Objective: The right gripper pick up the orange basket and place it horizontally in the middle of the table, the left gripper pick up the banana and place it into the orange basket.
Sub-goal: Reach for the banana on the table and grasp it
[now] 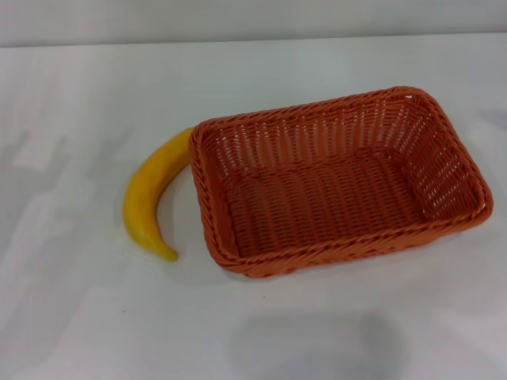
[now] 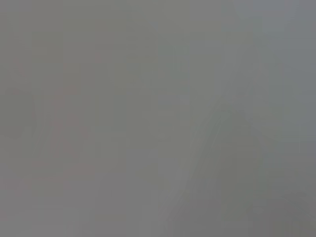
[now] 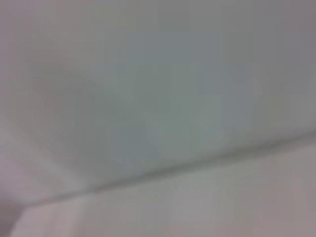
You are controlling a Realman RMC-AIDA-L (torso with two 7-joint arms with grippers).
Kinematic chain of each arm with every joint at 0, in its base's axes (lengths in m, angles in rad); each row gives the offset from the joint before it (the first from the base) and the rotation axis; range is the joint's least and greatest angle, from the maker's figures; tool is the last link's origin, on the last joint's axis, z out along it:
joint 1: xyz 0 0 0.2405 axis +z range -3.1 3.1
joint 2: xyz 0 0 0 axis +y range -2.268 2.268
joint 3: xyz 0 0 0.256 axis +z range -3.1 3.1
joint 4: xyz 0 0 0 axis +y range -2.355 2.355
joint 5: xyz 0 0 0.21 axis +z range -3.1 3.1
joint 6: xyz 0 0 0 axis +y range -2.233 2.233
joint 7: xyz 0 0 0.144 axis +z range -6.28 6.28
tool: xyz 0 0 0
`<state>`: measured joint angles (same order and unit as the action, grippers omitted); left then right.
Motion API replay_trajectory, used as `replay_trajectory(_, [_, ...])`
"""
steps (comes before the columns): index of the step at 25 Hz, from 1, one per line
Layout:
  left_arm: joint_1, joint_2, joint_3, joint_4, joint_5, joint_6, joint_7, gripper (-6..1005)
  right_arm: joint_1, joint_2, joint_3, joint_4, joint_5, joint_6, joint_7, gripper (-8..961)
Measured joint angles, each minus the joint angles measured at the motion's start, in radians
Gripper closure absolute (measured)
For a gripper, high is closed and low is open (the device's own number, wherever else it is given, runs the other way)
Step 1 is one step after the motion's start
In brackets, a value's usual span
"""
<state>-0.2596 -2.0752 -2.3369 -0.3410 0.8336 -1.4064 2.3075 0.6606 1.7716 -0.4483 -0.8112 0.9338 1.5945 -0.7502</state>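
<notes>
The curved middle of the yellow banana (image 1: 145, 185) beside the orange basket is the next place my left gripper needs to go to and close.
The orange basket (image 1: 337, 182) lies lengthwise across the middle of the white table (image 1: 79, 317) in the head view, slightly turned, with nothing inside it. The yellow banana (image 1: 150, 198) lies on the table just left of the basket, its upper end touching the basket's left rim near the corner. Neither gripper shows in any view. The left wrist view is a plain grey blur. The right wrist view shows only pale surfaces and a faint edge line.
The table's far edge (image 1: 253, 39) meets a pale wall at the back. Soft shadows fall on the table in front of the basket and at the left side.
</notes>
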Motion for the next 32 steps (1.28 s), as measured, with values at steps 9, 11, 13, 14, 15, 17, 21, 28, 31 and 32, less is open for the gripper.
replay_trajectory(9, [0.03,0.003,0.0,-0.093,0.098,0.017,-0.15,284,-0.118,0.04,0.049,-0.039,0.286,-0.032,-0.584,589])
replay_trajectory(11, [0.042,0.003,-0.002,-0.128,0.132,0.028,-0.194,284,-0.129,0.053,0.023,-0.079,0.243,-0.072,-0.634,571])
replay_trajectory(13, [0.056,0.003,-0.006,-0.175,0.184,0.055,-0.25,284,-0.141,0.078,-0.001,-0.123,0.202,-0.124,-0.682,554])
replay_trajectory(14, [0.063,0.002,-0.007,-0.197,0.209,0.068,-0.281,284,-0.148,0.094,-0.004,-0.141,0.193,-0.146,-0.702,545])
replay_trajectory(15, [0.07,0.003,-0.009,-0.224,0.237,0.079,-0.321,283,-0.154,0.112,-0.002,-0.156,0.19,-0.168,-0.726,536])
replay_trajectory(17, [0.082,0.004,-0.011,-0.272,0.291,0.091,-0.393,283,-0.17,0.148,0.007,-0.184,0.196,-0.222,-0.777,519])
replay_trajectory(21, [0.108,0.005,-0.035,-0.454,0.491,0.105,-0.666,283,-0.185,0.17,-0.002,-0.206,0.2,-0.287,-0.824,484])
replay_trajectory(28, [0.047,0.023,-0.092,-0.83,0.989,0.009,-1.332,283,-0.183,0.172,-0.004,-0.206,0.202,-0.36,-0.839,255])
replay_trajectory(31, [-0.038,0.052,-0.116,-0.885,1.17,-0.093,-1.534,282,-0.182,0.17,0.001,-0.208,0.203,-0.381,-0.84,100])
replay_trajectory(32, [-0.081,0.064,-0.132,-0.89,1.244,-0.142,-1.603,282,-0.182,0.169,0.004,-0.208,0.204,-0.39,-0.842,100])
